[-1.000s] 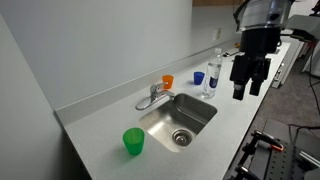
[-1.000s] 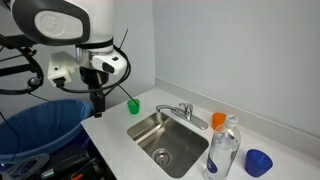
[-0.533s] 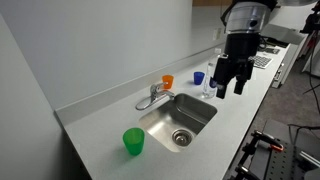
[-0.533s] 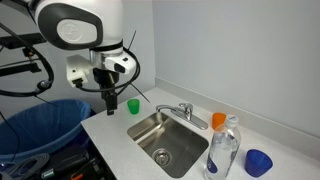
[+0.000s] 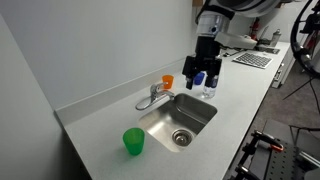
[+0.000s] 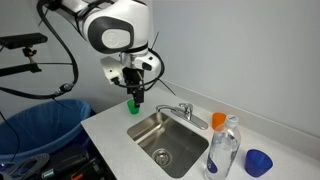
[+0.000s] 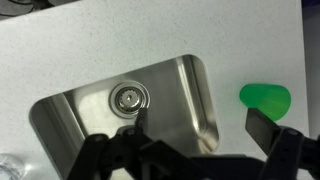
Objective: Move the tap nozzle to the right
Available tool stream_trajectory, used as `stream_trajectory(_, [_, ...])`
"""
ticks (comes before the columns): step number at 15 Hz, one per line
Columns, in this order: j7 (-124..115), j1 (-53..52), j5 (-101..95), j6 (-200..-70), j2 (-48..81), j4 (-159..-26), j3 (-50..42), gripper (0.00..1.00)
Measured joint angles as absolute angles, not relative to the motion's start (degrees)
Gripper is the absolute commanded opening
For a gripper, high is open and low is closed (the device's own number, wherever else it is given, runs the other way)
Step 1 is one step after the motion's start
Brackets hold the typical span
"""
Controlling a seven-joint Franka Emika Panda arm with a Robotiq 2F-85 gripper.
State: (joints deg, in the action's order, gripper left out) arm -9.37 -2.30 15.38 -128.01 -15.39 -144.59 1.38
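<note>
The robot's gripper should close next beside the faucet's tap nozzle (image 5: 147, 101), on its side toward the green cup, to push the nozzle across.
The small chrome faucet stands at the back rim of the steel sink (image 5: 196, 124). Its short curved tap nozzle (image 5: 143, 102) points out over the sink basin and also shows in an exterior view (image 6: 165, 109). My gripper (image 5: 203, 80) hangs open and empty in the air, well above the counter and apart from the faucet. In an exterior view it lines up over the green cup (image 6: 132, 105). The wrist view looks straight down into the sink (image 7: 60, 110), with the open fingers (image 7: 190, 150) at the bottom. The faucet is out of the wrist view.
A green cup (image 5: 133, 141) stands on the counter beside the sink (image 7: 265, 97). An orange cup (image 5: 168, 82), a blue cup (image 6: 258, 162) and a clear plastic bottle (image 6: 224, 150) stand on the sink's other side. A blue bin (image 6: 40, 125) is below the counter end.
My arm has swung in from beyond the counter's edge to a spot over the sink area. The fingers stay open. Nothing on the counter has moved.
</note>
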Motion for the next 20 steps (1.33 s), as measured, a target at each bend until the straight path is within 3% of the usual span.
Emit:
stream_trajectory(11, [-9.5, -3.4, 14.0, -131.8, 3.3, -126.9, 4.1, 1.00])
stream_trajectory(20, [-9.5, -4.1, 11.6, -131.8, 11.9, -120.2, 4.2, 1.00])
